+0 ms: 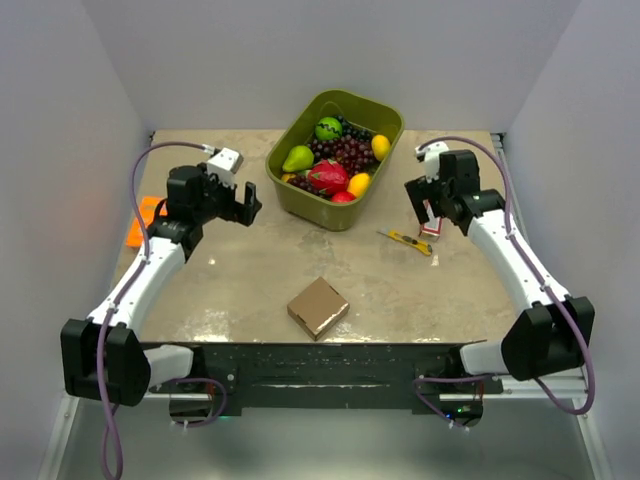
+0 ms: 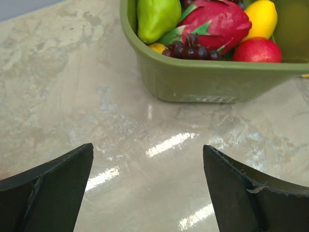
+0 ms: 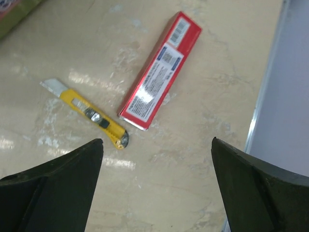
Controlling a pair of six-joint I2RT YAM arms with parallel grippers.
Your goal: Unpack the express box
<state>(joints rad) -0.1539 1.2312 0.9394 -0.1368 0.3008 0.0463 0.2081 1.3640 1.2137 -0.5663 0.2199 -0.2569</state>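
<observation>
My right gripper is to close next on the handle end [image 1: 425, 248] [image 3: 115, 131] of the yellow utility knife, opposite the knife's blade and near the slim red packet.
The express box [image 1: 318, 307], a small brown cardboard box with its flaps closed, lies near the table's front edge at the middle. It shows in neither wrist view. My left gripper [image 1: 243, 208] hovers at the left, well behind the box, open with bare table between its fingers [image 2: 48, 188]. My right gripper [image 1: 424, 203] hangs at the right rear, open and empty, above the table beside a yellow utility knife [image 3: 91, 116] and a slim red packet [image 3: 159, 72].
A green tub [image 1: 338, 160] of fruit stands at the back centre, its near wall [image 2: 212, 79] just ahead of my left gripper. An orange tray [image 1: 143, 220] lies at the left edge under the left arm. The table's right edge [image 3: 263, 111] runs close to my right gripper.
</observation>
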